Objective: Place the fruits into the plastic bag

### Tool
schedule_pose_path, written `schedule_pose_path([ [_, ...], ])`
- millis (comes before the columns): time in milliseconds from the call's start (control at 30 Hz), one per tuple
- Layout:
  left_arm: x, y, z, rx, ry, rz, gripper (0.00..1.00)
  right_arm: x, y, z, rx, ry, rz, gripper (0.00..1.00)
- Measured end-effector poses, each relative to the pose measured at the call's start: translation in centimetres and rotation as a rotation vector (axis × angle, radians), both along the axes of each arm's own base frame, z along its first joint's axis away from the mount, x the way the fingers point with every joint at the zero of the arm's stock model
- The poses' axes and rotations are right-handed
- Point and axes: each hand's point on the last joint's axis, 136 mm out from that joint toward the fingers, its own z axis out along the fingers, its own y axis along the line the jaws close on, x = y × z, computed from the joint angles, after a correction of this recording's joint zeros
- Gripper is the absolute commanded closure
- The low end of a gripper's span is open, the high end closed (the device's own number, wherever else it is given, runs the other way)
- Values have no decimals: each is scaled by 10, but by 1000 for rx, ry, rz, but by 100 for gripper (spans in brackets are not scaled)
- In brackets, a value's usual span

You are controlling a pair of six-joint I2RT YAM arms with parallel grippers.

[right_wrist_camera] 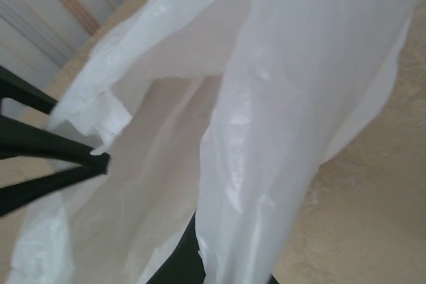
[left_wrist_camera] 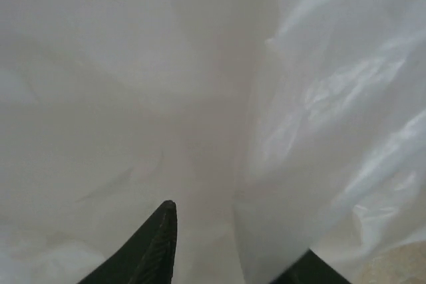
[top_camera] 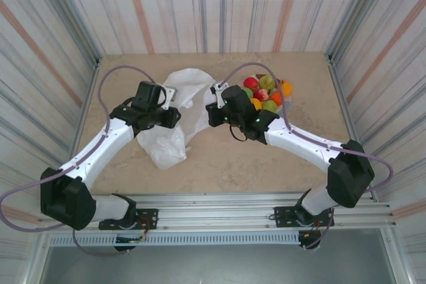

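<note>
The plastic bag's opening hangs narrow, folded between my grippers; my left gripper needs to regrip the bag's rim [top_camera: 176, 90] farther outward and spread it before the fruits go in.
The plastic bag [top_camera: 178, 114] lies crumpled on the table left of centre, stretched between both grippers. My left gripper [top_camera: 174, 119] is at its left side and my right gripper [top_camera: 210, 114] at its right edge. The fruits [top_camera: 265, 90], red, green, orange and yellow, sit heaped just behind the right wrist. In the left wrist view, bag film [left_wrist_camera: 200, 84] covers the scene; both dark fingers show at the bottom. In the right wrist view, a fold of bag [right_wrist_camera: 279, 111] runs down between my fingers [right_wrist_camera: 178, 264], and the left gripper [right_wrist_camera: 100, 161] is open at the bag's far edge.
The tan tabletop [top_camera: 233, 157] has bare room in front of the bag and the fruits. Striped corrugated walls [top_camera: 60, 58] close in the table on three sides. A metal rail [top_camera: 219, 211] with the arm bases runs along the near edge.
</note>
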Motion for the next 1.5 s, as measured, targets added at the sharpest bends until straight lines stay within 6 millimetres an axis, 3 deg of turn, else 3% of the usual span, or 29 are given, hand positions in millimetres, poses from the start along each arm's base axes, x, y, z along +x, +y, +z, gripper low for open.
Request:
schedule_pose_path([
  [167, 1, 1, 2, 128, -75, -15, 27, -4, -1, 1, 24, 36, -9, 100],
  [500, 19, -19, -2, 271, -114, -43, 27, -12, 4, 0, 65, 93, 7, 100],
  [633, 28, -18, -13, 317, -97, -37, 45, -12, 3, -2, 57, 100, 8, 100],
  [833, 37, -4, -10, 286, -62, -10, 98, -8, -16, -18, -78, 76, 12, 100],
  [967, 42, 10, 4, 208, -34, 26, 100, 4, -34, -20, -226, 22, 3, 97],
  [1067, 38, 5, 19, 138, -7, 12, 100, 26, -45, -12, -315, -30, -53, 93],
  [1167, 34, -5, 32, 32, 28, -13, 100, 50, -54, -11, -365, -36, -115, 86],
  [1300, 35, -3, 39, -107, 94, 24, 100, 74, -60, -22, -409, -7, -158, 67],
  [1500, 51, -3, 29, -232, 201, 101, 100, 68, -47, -31, -390, 42, -84, 29],
])
